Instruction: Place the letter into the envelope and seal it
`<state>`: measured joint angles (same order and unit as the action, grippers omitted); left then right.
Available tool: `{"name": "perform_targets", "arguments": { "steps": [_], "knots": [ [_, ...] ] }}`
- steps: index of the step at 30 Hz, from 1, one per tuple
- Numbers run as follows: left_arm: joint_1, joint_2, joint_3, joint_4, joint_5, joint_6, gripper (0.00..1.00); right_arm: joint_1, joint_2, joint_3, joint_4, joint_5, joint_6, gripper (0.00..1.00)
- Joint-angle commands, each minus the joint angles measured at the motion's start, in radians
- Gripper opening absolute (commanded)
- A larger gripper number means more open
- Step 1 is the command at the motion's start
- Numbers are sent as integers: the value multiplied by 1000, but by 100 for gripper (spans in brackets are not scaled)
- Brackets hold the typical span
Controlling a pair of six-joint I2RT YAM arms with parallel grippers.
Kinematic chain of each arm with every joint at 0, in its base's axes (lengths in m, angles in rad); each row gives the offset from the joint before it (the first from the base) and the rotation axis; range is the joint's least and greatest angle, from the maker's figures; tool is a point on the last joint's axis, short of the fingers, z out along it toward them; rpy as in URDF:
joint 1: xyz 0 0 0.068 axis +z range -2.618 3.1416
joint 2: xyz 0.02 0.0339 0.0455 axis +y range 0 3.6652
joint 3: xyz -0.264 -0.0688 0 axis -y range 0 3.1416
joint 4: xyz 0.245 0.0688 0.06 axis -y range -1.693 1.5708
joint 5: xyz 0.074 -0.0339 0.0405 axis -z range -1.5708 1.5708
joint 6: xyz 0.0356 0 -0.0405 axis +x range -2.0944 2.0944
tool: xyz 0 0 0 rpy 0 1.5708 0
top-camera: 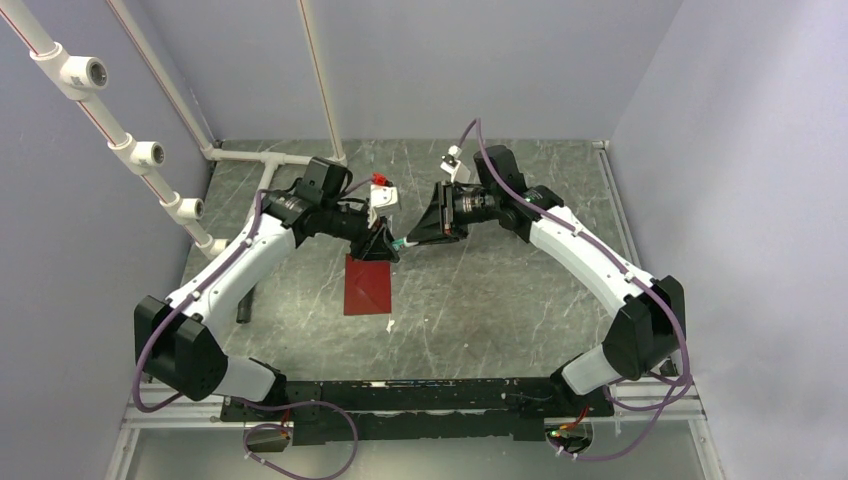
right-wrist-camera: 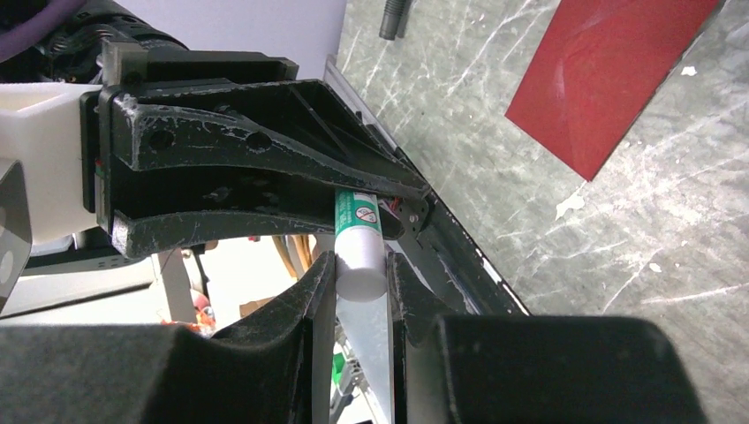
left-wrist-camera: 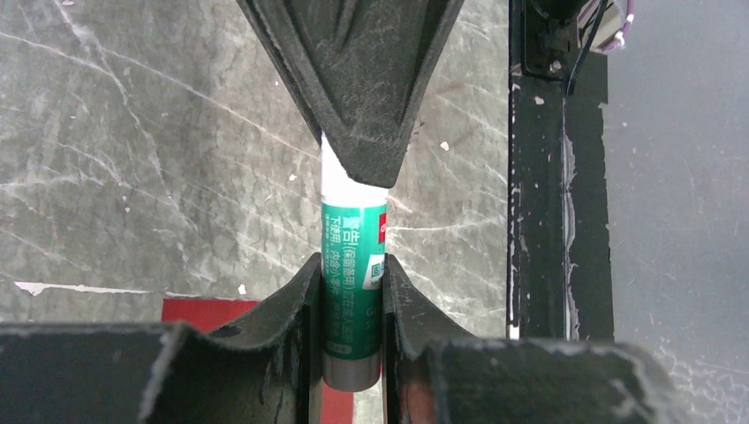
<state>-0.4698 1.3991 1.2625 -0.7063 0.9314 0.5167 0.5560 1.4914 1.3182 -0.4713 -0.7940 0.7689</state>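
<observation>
Next, my left gripper sets the glue stick down on the table [top-camera: 314, 244] between the dark cylinder and the far end of the envelope. The glue stick is still held in the air.
A green-and-white glue stick [left-wrist-camera: 352, 283] is held in the air between both grippers. My left gripper [left-wrist-camera: 351, 269] is shut on its green body. My right gripper [right-wrist-camera: 360, 265] is shut on its white cap end [right-wrist-camera: 360, 269]. In the top view the two grippers [top-camera: 385, 246] [top-camera: 418, 238] meet tip to tip just above the far end of the envelope [top-camera: 368, 285], a dark red rectangle lying flat on the table. The envelope also shows in the left wrist view [left-wrist-camera: 203, 311] and the right wrist view [right-wrist-camera: 609, 79]. The letter is out of view.
White pipe framing [top-camera: 130, 150] runs along the left and back. A small white-and-red camera [top-camera: 382, 192] sits on my left gripper. A dark cylinder [top-camera: 243, 305] lies left of the envelope, a white scrap [top-camera: 390, 324] at its near corner. A black rail [top-camera: 420, 395] edges the table.
</observation>
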Motion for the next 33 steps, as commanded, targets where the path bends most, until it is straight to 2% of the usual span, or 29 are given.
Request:
{"name": "perform_targets", "arguments": {
  "steps": [1, 10, 17, 20, 24, 29, 31, 33],
  "knots": [
    [-69, -2, 129, 134, 43, 72, 2, 81, 23, -33, 20, -61, 47, 0],
    [-135, 3, 182, 154, 67, 109, 2, 115, 17, -109, 182, -150, 183, 0],
    [-145, 10, 160, 230, 118, 65, 2, 122, 3, -155, 400, -211, 301, 0],
    [-145, 8, 127, 276, 149, 27, 2, 121, 5, -144, 405, -216, 292, 0],
    [-151, 11, 94, 355, 200, -35, 2, 127, 13, -171, 519, -231, 353, 0],
    [-152, 15, 123, 262, 133, 22, 3, 123, 31, -137, 395, -217, 286, 0],
    [-139, 0, 111, 261, 100, 2, 2, 83, 10, -130, 336, -187, 252, 0],
    [-109, -28, 52, 298, 66, -52, 3, 12, -13, -84, 195, -128, 168, 0]
  ]
}}
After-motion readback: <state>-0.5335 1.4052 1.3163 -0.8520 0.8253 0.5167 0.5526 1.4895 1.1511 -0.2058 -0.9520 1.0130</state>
